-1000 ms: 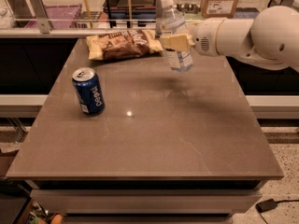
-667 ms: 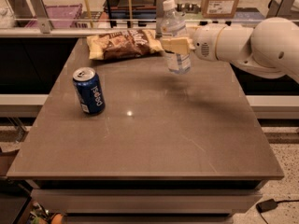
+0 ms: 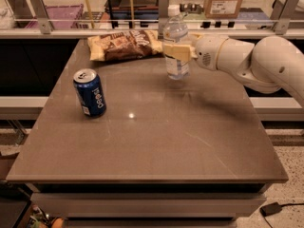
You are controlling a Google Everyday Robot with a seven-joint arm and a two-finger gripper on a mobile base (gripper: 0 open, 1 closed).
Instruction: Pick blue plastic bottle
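The robot's gripper should release the blue plastic bottle on the table (image 3: pixel 170 81) just in front of the brown chip bag's end. The bottle is now upright over the table's far middle.
The blue plastic bottle (image 3: pixel 176 32), clear and pale bluish with a white cap and white label, is upright over the far middle of the table (image 3: pixel 156 141). My gripper (image 3: pixel 176 52) reaches in from the right and is shut on the bottle's middle, its tan fingers (image 3: pixel 172 50) wrapped across the label. The bottle's base is at or just above the tabletop; I cannot tell which. The white arm (image 3: pixel 266 63) runs off to the right edge.
A dark blue Pepsi can (image 3: pixel 90 93) stands upright at the table's left. A brown chip bag (image 3: pixel 124 44) lies at the far edge, just left of the bottle. Behind the table run a rail and shelves with boxes (image 3: pixel 224 0).
The gripper and the bottle in it have come down a little and the arm has dropped lower. The can and the chip bag have not moved.
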